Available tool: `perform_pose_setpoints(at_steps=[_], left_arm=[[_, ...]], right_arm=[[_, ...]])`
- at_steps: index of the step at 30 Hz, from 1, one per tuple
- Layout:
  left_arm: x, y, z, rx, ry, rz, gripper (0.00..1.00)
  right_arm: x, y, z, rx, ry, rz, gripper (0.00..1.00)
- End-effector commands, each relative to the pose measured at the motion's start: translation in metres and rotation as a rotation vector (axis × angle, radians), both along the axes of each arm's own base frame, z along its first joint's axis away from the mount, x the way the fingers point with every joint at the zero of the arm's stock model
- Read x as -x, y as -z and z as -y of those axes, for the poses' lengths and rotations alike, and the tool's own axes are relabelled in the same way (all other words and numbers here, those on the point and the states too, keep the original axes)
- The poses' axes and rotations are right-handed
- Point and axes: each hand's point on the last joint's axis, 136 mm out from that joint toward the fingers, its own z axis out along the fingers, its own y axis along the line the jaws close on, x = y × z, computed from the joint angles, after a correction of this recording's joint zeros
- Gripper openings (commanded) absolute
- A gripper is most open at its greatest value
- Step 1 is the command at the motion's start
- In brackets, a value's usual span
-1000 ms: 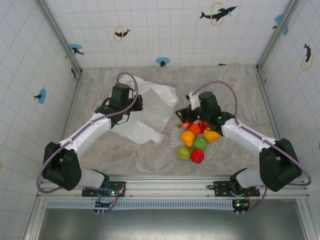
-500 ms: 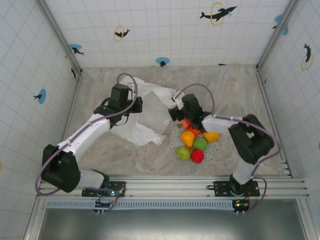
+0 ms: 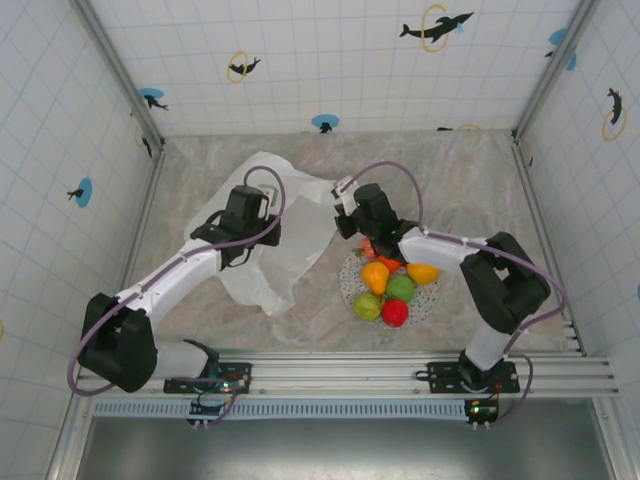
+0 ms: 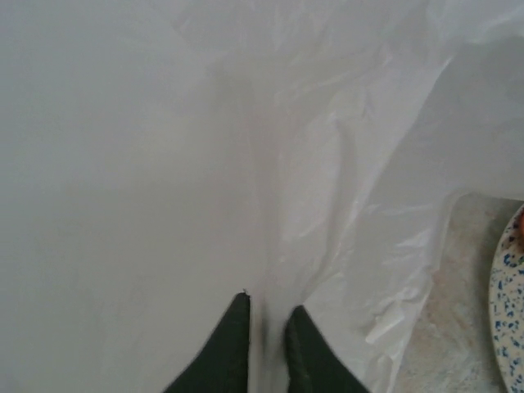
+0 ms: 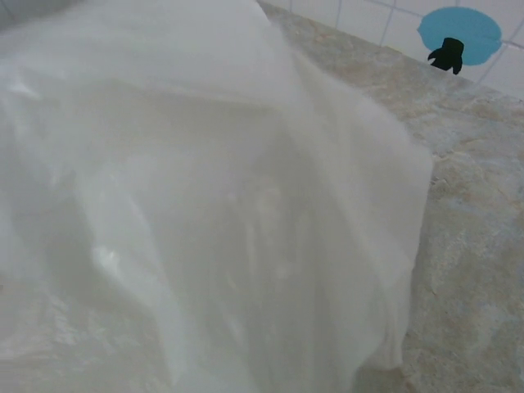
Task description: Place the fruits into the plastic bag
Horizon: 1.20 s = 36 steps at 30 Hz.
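Note:
My left gripper pinches bunched plastic bag; it should open, then take the film [image 4: 327,282] with a finger underneath before fruits go in.
The plastic bag [image 3: 285,235] lies crinkled and white at the table's middle left, and it also covers most of the left wrist view [image 4: 205,147] and the right wrist view [image 5: 188,213]. My left gripper [image 3: 248,212] sits on its left part. In the left wrist view the left gripper [image 4: 268,327] is shut on a fold of the film. My right gripper [image 3: 343,215] is at the bag's right edge, shut, its fingers hidden under the film. Several fruits lie on a speckled plate [image 3: 346,285]: an orange [image 3: 375,275], a green one [image 3: 401,288], a red apple [image 3: 395,313], a yellow piece [image 3: 423,272].
The plate's rim [image 4: 509,311] shows at the right edge of the left wrist view. Tiled walls with dolphin stickers close in the marble table on three sides. Bare marble [image 3: 470,180] lies behind the plate, at the back right.
My right arm swung left from above the plate to the bag's right edge and shut. My left gripper shifted slightly nearer, and the bag was drawn longer toward the front.

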Motion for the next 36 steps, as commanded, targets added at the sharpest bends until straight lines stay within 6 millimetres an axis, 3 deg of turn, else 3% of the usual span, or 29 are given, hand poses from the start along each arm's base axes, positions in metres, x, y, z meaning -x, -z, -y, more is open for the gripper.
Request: perform_pose_setpoints(at_steps=[1, 7, 13, 17, 21, 23, 25, 28, 29, 30, 33, 36], left_arm=[[-0.002, -0.002, -0.012, -0.095, 0.000, 0.063, 0.25], [-0.004, 0.007, -0.015, -0.220, 0.018, 0.089, 0.49], [-0.009, 0.012, -0.011, -0.299, 0.021, 0.103, 0.69], [-0.015, 0.016, -0.012, -0.352, -0.012, 0.113, 0.74], [-0.024, 0.007, -0.015, -0.347, -0.076, 0.138, 0.61], [-0.025, 0.001, -0.011, -0.317, -0.075, 0.152, 0.44], [-0.025, -0.005, -0.007, -0.287, -0.066, 0.166, 0.21], [-0.023, -0.017, 0.001, -0.227, -0.027, 0.149, 0.00], [-0.019, -0.016, 0.004, -0.192, 0.000, 0.114, 0.00], [-0.019, -0.030, 0.013, -0.129, 0.033, 0.103, 0.00], [-0.011, -0.043, 0.020, 0.004, 0.098, 0.044, 0.00], [-0.011, -0.052, 0.016, 0.069, 0.095, 0.019, 0.00]], right_arm=[[0.006, -0.040, -0.013, -0.147, -0.008, -0.049, 0.06], [0.012, -0.054, -0.027, -0.257, -0.033, -0.156, 0.03], [0.014, -0.057, -0.035, -0.301, -0.051, -0.221, 0.03], [0.016, -0.056, -0.039, -0.323, -0.062, -0.253, 0.02], [0.014, -0.043, -0.031, -0.286, -0.039, -0.265, 0.02], [0.010, -0.037, -0.022, -0.263, -0.015, -0.264, 0.03], [0.008, -0.033, -0.015, -0.232, -0.002, -0.252, 0.03], [0.006, -0.032, -0.008, -0.181, -0.001, -0.224, 0.05], [0.005, -0.031, -0.003, -0.145, 0.010, -0.217, 0.06], [0.002, -0.032, 0.001, -0.112, 0.024, -0.202, 0.07], [-0.006, -0.036, 0.011, -0.053, 0.063, -0.162, 0.10], [-0.009, -0.039, 0.009, -0.054, 0.060, -0.158, 0.14]])
